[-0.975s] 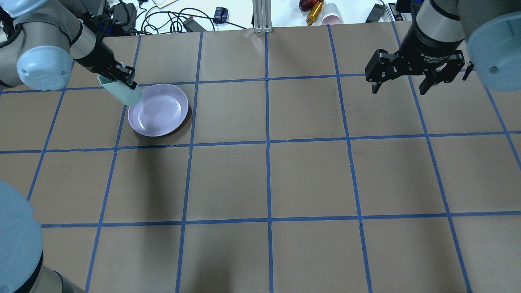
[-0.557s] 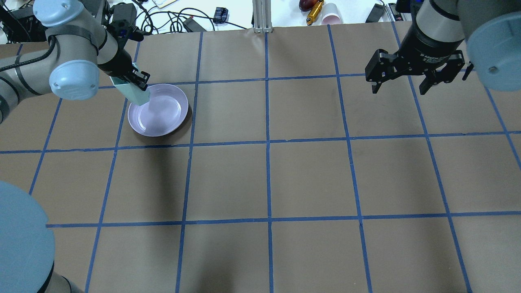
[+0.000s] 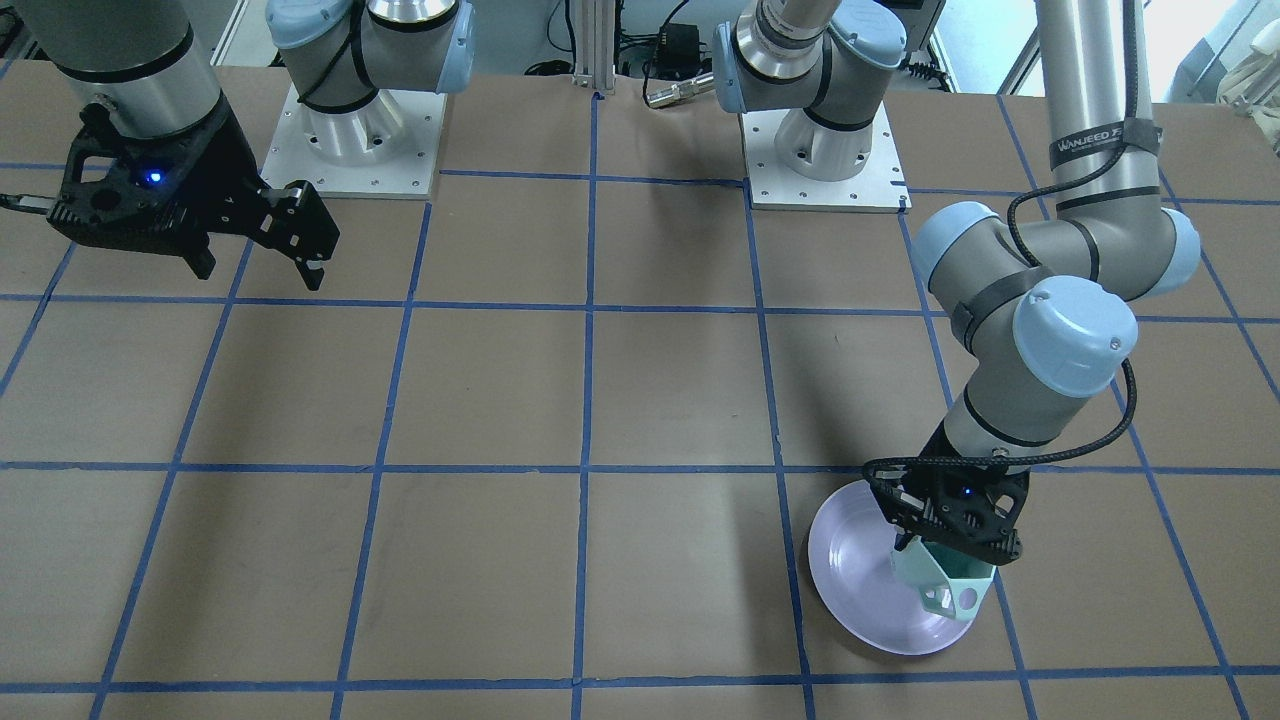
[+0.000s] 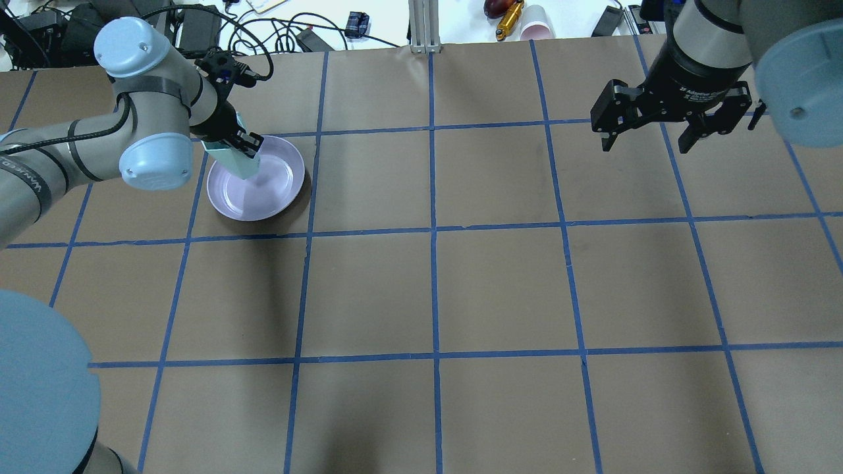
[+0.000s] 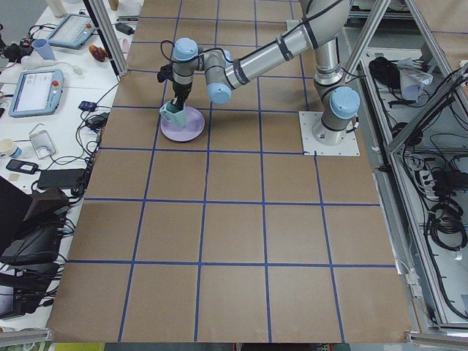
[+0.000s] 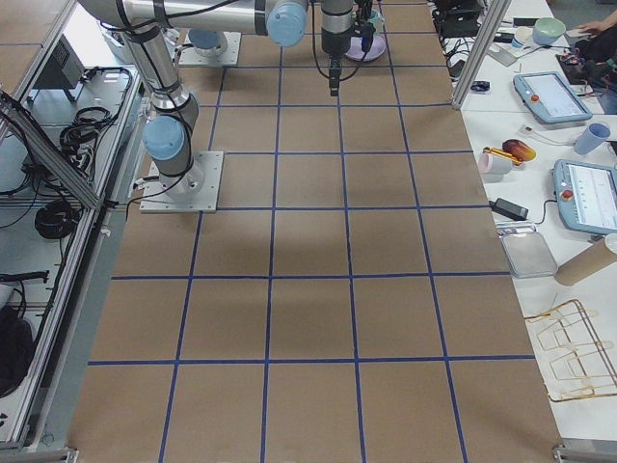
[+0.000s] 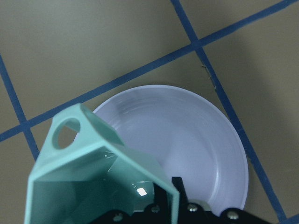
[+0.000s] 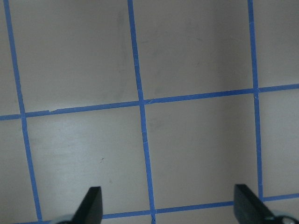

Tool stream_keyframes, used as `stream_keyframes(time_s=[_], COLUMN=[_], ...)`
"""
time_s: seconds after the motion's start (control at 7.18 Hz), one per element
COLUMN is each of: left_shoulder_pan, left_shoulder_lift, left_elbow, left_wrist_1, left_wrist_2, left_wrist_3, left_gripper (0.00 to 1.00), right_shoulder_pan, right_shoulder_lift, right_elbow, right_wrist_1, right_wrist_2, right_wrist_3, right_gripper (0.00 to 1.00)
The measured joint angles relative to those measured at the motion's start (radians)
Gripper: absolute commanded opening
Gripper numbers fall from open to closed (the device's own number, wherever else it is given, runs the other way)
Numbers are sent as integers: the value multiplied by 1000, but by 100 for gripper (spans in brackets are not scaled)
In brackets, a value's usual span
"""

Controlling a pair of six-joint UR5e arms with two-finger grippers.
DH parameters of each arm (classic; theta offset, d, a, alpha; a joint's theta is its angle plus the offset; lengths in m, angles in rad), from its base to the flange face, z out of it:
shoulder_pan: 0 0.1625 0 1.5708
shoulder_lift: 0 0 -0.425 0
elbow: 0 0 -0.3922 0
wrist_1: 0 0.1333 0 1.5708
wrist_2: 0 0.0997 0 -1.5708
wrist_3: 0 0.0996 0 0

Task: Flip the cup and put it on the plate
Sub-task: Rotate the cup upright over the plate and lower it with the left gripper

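Note:
My left gripper is at work on the pale mint-green cup. It will let go of it near the middle of the lilac plate (image 3: pixel 908 565) (image 7: pixel 154 173). The cup now hangs upright, low over that plate.
The pale mint-green cup (image 4: pixel 234 161) is held in my left gripper (image 4: pixel 245 149), which is shut on its wall. It hangs a little tilted over the left part of the lilac plate (image 4: pixel 267 187). In the left wrist view the cup (image 7: pixel 88 163) has its teal inside towards the camera and its handle at the upper left, with the plate (image 7: pixel 196 144) below. From the front the cup (image 3: pixel 945 588) sits low over the plate (image 3: pixel 855 575). I cannot tell if it touches. My right gripper (image 4: pixel 649 139) is open and empty, far to the right.
The table is brown paper with a blue tape grid. Cables, a paper cup (image 4: pixel 537 23) and small tools lie beyond the far edge. The arm bases (image 3: pixel 350 140) stand at the robot's side of the table.
My left arm has swung right and turned its wrist, carrying the cup from the plate's left rim to over the plate. The right arm has not moved.

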Motion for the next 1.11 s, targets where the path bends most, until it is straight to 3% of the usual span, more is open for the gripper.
stream_keyframes(time_s=[0.42,1.11], left_shoulder_pan=[-7,-8], left_shoulder_lift=[-7,-17], left_elbow=[-74,-106], left_wrist_1=[105,124], left_wrist_2=[-2,-6], left_wrist_3=[-1,-2], left_gripper=[0,0], right_shoulder_pan=[0,0], right_shoulder_lift=[0,0], right_elbow=[0,0], right_wrist_1=[0,0], right_wrist_2=[0,0], right_wrist_3=[0,0], right_gripper=[100,100])
